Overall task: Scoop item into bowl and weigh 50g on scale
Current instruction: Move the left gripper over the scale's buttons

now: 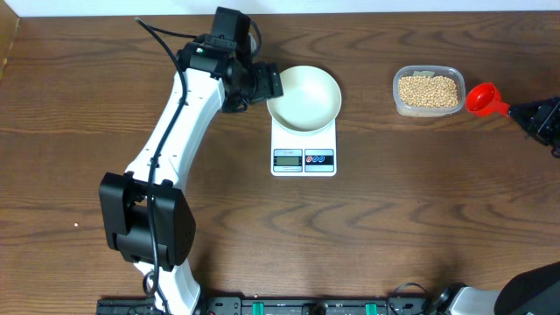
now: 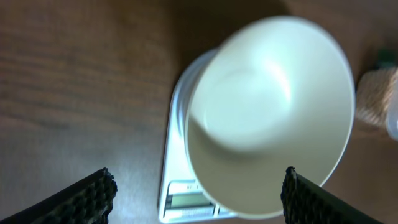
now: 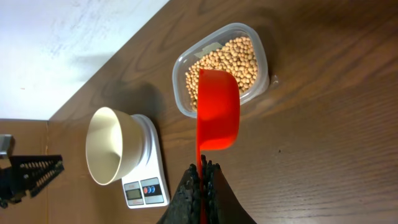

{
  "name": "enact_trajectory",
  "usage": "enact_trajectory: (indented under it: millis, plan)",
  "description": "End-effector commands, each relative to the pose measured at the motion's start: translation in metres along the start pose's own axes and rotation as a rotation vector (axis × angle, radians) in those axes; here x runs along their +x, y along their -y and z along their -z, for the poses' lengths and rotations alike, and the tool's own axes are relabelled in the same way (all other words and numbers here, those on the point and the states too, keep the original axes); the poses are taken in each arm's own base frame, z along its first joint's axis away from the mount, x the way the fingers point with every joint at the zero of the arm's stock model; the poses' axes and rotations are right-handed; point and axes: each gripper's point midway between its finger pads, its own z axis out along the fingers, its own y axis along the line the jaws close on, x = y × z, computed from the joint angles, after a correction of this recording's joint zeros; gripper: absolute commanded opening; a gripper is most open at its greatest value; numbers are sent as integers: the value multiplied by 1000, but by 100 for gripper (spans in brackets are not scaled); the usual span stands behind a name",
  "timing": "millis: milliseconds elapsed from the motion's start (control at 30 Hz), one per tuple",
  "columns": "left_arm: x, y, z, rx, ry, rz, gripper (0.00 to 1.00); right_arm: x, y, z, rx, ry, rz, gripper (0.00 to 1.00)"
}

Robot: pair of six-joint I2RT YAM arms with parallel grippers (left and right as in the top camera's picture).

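The robot's left gripper will next move to the buttons [image 1: 311, 159] next to the display on the front of the white scale and close there.
The white bowl [image 1: 304, 98] stands on the white scale [image 1: 304, 157], and no beans show in it. My left gripper [image 1: 265, 83] hovers at the bowl's left rim, open, with its fingers [image 2: 87, 199] spread wide. In the left wrist view the bowl [image 2: 267, 112] and scale [image 2: 177, 193] lie just ahead. My right gripper [image 1: 525, 114] at the far right is shut on the handle of a red scoop [image 1: 483, 98]. From the right wrist, the scoop [image 3: 217, 112] hangs beside the clear tub [image 3: 264, 56] of tan beans [image 3: 227, 59].
The clear tub [image 1: 428, 90] of beans [image 1: 428, 91] sits right of the scale, next to the scoop. The left arm's base [image 1: 215, 305] stands at the front left. A cardboard edge [image 1: 7, 39] shows at the far left. Bare wood lies in front of the scale.
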Motion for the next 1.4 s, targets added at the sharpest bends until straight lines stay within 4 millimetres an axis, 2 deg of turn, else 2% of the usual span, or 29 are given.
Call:
enact_trajectory:
  millis: [0, 233, 433, 533, 633, 833, 967, 1033, 1067, 1167, 1367]
  plan:
    - [2, 1, 18, 1, 4, -24, 88, 2, -6, -1, -51, -3, 24, 1]
    - [24, -1, 17, -29, -79, -44, 87, 3, -8, -1, -67, -7, 25, 1]
    - [54, 0, 17, -75, -175, -113, 73, 5, -9, -1, -68, -17, 27, 1]
    - [61, -10, 22, -138, -193, -117, 72, 6, -9, -1, -69, -18, 30, 1]
    - [59, -13, 33, -157, -166, -121, 72, 6, -9, -1, -69, -19, 30, 1]
    - [52, 4, 71, -104, -52, -156, 72, 6, -9, -1, -68, -19, 38, 1]
    - [65, 18, 91, -77, -26, -198, 67, 6, -9, -1, -65, -19, 38, 1]
    - [75, 24, 94, -67, -26, -221, 64, 6, -9, -1, -65, -19, 39, 1]
    - [85, 26, 92, -62, -35, -233, 60, 6, -9, -1, -65, -18, 44, 1]
    - [101, 26, 77, -60, -40, -216, 59, 6, -8, -1, -61, -18, 49, 1]
    - [128, 15, 23, -27, -11, -155, 57, 7, -5, -1, -43, -22, 47, 1]
